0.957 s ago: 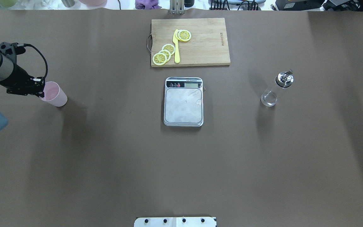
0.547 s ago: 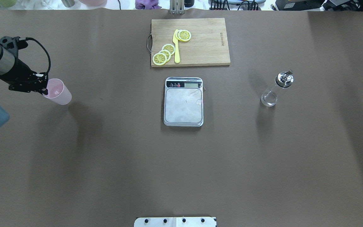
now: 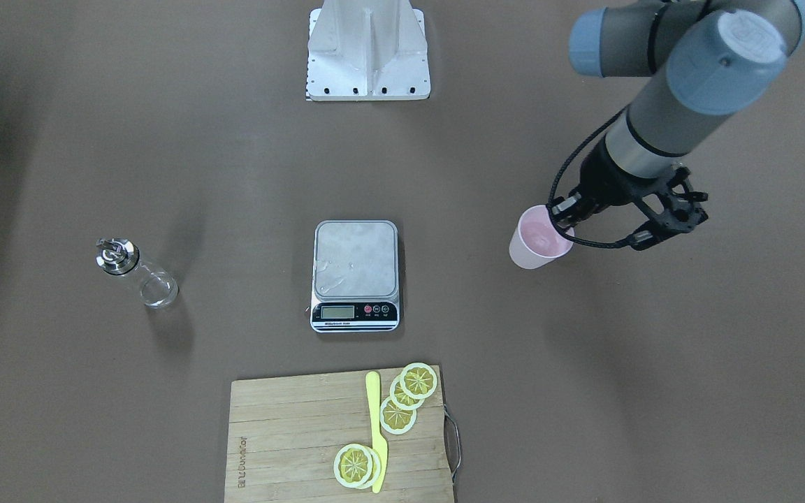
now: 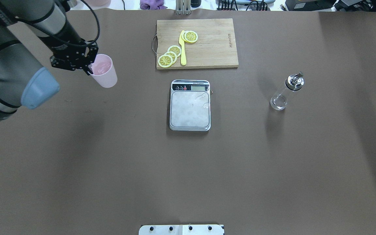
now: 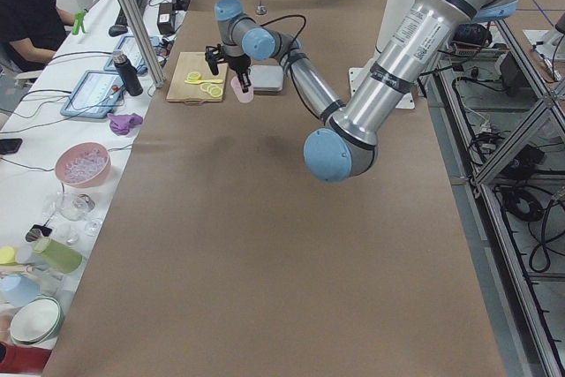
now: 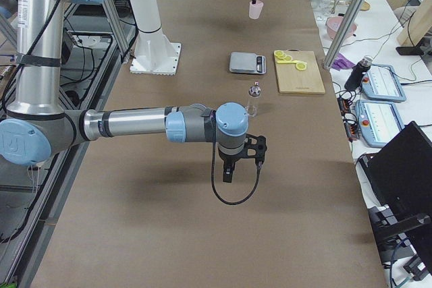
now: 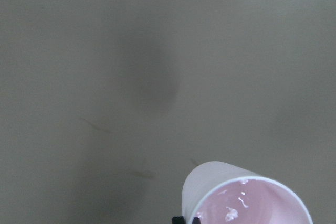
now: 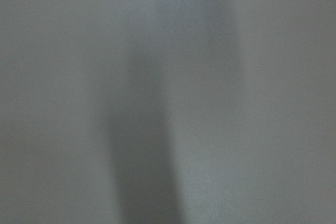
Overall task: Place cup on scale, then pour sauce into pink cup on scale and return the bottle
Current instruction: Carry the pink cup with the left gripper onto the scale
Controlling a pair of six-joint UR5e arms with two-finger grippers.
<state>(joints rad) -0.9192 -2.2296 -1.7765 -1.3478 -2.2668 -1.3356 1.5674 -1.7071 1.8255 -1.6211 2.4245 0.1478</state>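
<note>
I should use my left gripper to set the pink cup down gently on the middle of the scale's silver plate [image 3: 357, 256].
My left gripper [image 4: 89, 67] is shut on the rim of the pale pink cup [image 4: 104, 74] and holds it upright above the table, left of and behind the scale [image 4: 190, 107]. The cup also shows in the front view [image 3: 539, 241] and in the left wrist view [image 7: 236, 192]. The scale's silver plate is bare. The clear glass bottle [image 4: 286, 93] with a chrome spout stands on the table right of the scale. My right gripper [image 6: 228, 177] shows only in the exterior right view, hanging over bare table; I cannot tell whether it is open or shut.
A wooden cutting board [image 4: 207, 49] with several lemon slices [image 4: 170, 55] and a yellow knife [image 4: 183, 52] lies behind the scale. The robot's base plate [image 4: 181, 229] sits at the near table edge.
My left arm has lifted the pink cup off the table and carried it right and farther back, toward the scale. Scale and bottle have not moved.
</note>
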